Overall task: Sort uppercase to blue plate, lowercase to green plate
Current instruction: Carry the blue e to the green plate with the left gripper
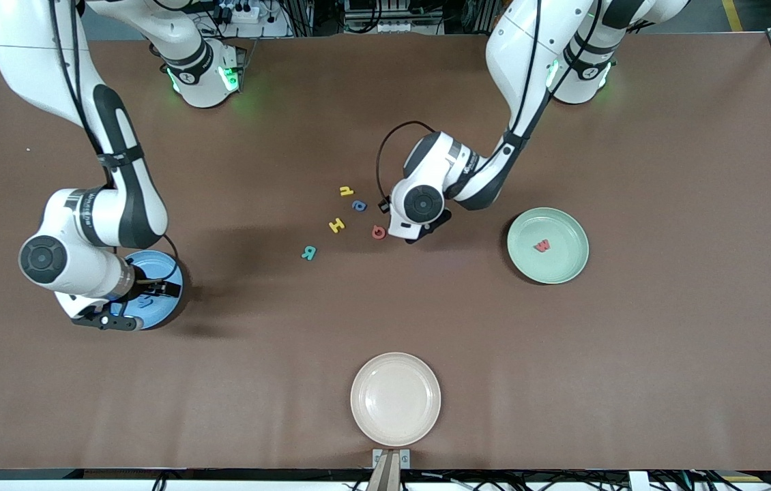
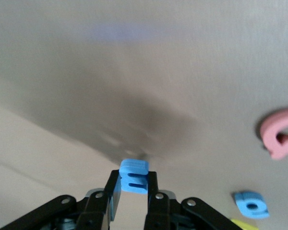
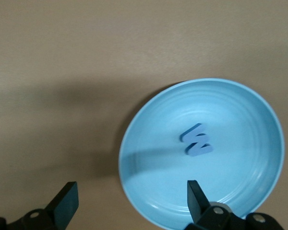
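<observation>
My left gripper will set the blue m down on the green plate point(image 1: 555, 262), beside the red w, and let go of it.
My left gripper point(image 2: 133, 181) is shut on a small blue lowercase m point(image 2: 134, 175), a little above the table beside the red Q point(image 1: 378, 232). Loose near it lie the yellow n point(image 1: 346, 191), blue a point(image 1: 359, 204), yellow H point(image 1: 336, 224) and teal R point(image 1: 309, 253). The green plate point(image 1: 573, 269) toward the left arm's end holds the red w point(image 1: 542, 245). My right gripper point(image 3: 130, 197) hangs open over the rim of the blue plate point(image 3: 259, 191), where the blue M point(image 3: 197, 140) lies.
A cream plate point(image 1: 396, 399) sits near the table's front edge, in the middle. The left wrist view also shows the red Q point(image 2: 280, 139) and blue a point(image 2: 250, 204) on the brown table close to the held letter.
</observation>
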`<state>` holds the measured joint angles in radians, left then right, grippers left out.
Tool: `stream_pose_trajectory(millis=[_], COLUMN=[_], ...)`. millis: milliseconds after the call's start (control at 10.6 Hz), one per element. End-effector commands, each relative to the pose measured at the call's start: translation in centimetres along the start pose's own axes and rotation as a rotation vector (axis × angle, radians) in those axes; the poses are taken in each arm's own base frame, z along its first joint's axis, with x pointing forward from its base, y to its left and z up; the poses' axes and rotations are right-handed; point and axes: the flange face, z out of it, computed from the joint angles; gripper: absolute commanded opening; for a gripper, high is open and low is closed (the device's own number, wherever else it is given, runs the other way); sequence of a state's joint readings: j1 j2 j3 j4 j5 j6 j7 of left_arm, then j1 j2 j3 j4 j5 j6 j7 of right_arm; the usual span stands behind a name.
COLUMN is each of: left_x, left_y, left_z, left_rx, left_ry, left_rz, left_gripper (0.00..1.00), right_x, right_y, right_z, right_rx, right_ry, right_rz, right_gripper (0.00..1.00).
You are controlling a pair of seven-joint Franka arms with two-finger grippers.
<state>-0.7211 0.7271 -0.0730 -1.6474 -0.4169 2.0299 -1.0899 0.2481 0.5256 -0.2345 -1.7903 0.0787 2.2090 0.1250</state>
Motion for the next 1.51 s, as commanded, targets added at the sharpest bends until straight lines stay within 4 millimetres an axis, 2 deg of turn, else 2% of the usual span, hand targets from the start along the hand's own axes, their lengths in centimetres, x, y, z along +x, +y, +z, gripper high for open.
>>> stream_pose_trajectory(millis=[0,189,377,472,755,849,1038,1132,1321,1415], left_x=[2.5,5.4,7.3,8.4,10.6,12.0,12.8,12.9,14.6,15.1], left_y=[-2.2,-4.8,-8.1,-9.7,-13.3,-14.5,-17.2,-18.2,-19.7,-19.9], left_z=[-1.1,-2.7,-4.2,-4.5,-7.0,-7.3,-8.4,-8.8,-9.3,-9.6], left_rx=[0.041,0.065,0.084,0.117,0.208,0.228,0.238,0.249,0.298,0.327], left_ry=[0.024,0.054,0.068,0.068,0.014,0.012,0.014,-0.002,0.022,0.047], left_rz=[0.063,0.126,0.181,0.195,0.218,0.228,0.277,0.299,0.313,0.351], left_gripper=[0.13,0.13,0.13,0.13,0.14,0.14,0.14,0.14,0.14,0.14], right_x=[-0.6,-0.9,-1.5,-2.1,-4.7,-5.7,-7.2,-7.8,-9.8,-11.7], right_y=[-1.9,-4.2,-5.9,-7.7,-15.3,-17.6,-20.9,-22.3,-25.8,-28.5], right_z=[-0.6,-0.5,-0.4,-0.3,-0.4,-0.6,-0.8,-1.0,-0.6,0.1], right_rx=[-0.001,0.007,0.005,0.011,0.015,0.016,0.018,0.026,0.039,0.069], right_ry=[0.009,0.019,0.015,0.013,0.037,0.048,0.071,0.096,0.131,0.155], right_rz=[0.040,0.074,0.096,0.100,0.048,0.005,-0.113,-0.186,-0.280,-0.339], right_gripper=[1.00,1.00,1.00,1.00,1.00,1.00,1.00,1.00,1.00,1.00])
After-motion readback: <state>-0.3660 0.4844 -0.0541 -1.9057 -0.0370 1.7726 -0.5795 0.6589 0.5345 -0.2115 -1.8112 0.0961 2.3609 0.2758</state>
